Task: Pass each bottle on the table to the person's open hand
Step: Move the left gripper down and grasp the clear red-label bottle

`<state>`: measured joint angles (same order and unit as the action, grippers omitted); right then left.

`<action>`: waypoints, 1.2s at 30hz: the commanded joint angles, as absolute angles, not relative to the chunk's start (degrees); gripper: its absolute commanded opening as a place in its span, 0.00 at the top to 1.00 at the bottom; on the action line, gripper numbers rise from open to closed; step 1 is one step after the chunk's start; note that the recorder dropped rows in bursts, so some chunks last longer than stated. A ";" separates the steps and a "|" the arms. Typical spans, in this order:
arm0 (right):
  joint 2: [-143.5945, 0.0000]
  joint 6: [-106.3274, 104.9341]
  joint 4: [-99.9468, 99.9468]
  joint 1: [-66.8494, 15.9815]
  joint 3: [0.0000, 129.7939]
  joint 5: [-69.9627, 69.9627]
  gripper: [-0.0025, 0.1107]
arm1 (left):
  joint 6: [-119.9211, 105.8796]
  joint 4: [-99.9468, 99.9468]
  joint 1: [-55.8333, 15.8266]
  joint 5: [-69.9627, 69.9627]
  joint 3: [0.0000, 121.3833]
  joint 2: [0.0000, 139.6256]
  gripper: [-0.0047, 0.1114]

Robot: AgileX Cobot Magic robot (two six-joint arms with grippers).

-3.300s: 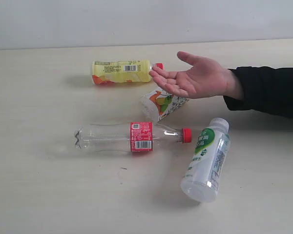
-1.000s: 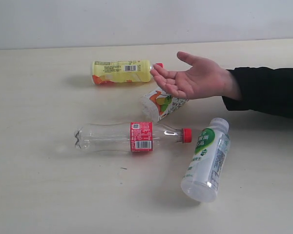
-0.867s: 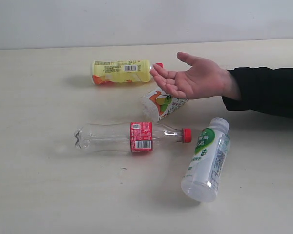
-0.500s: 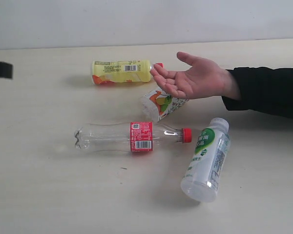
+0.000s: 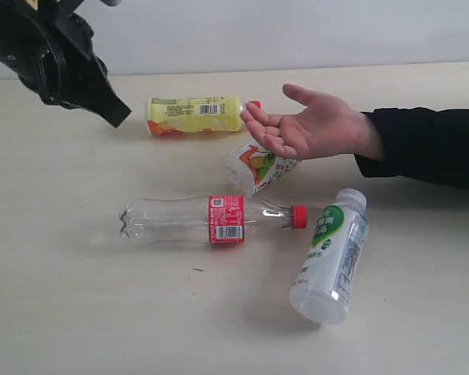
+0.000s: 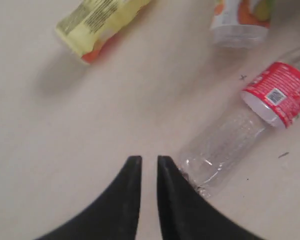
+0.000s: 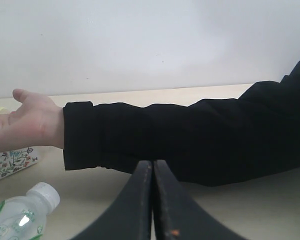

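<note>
The clear bottle has a lower body (image 5: 186, 220) (image 6: 241, 131) between its red label and its bottom end. Next, my left gripper closes on it there.
Four bottles lie on the beige table (image 5: 62, 297). The yellow bottle (image 5: 195, 115) (image 6: 102, 22) is at the back, and the fruit-print bottle (image 5: 259, 166) (image 6: 240, 20) lies under the person's open hand (image 5: 313, 123). In the middle lies the clear bottle with red label and cap (image 5: 211, 219) (image 6: 260, 120). The white-green bottle (image 5: 330, 256) (image 7: 20, 215) is front right. My left gripper (image 5: 113, 113) (image 6: 149, 161) hangs above the table just left of the yellow bottle, open by a narrow gap and empty. My right gripper (image 7: 152, 162) is shut, empty, and out of the exterior view.
The person's black sleeve (image 5: 430, 144) (image 7: 190, 140) reaches in from the right edge, across the back right of the table. A pale wall (image 5: 297, 31) rises behind the table's far edge.
My left arm has swung into the exterior view from the left edge and now hangs at the upper left, close to the yellow bottle. Bottles and hand have not moved.
</note>
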<state>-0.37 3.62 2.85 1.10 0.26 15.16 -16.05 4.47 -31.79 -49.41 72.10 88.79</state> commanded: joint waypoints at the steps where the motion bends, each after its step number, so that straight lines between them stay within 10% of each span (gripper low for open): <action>1: 0.00 3.71 2.95 1.37 0.00 14.84 0.98 | -27.61 3.83 -35.54 -53.97 74.12 88.74 0.55; 5: 0.00 3.71 2.95 1.37 0.00 14.84 0.98 | -33.62 3.83 -38.06 -58.21 73.97 89.23 0.32; 36: 0.00 3.71 2.95 1.37 0.00 14.63 0.98 | -45.20 0.00 -40.06 -47.47 73.97 109.06 0.26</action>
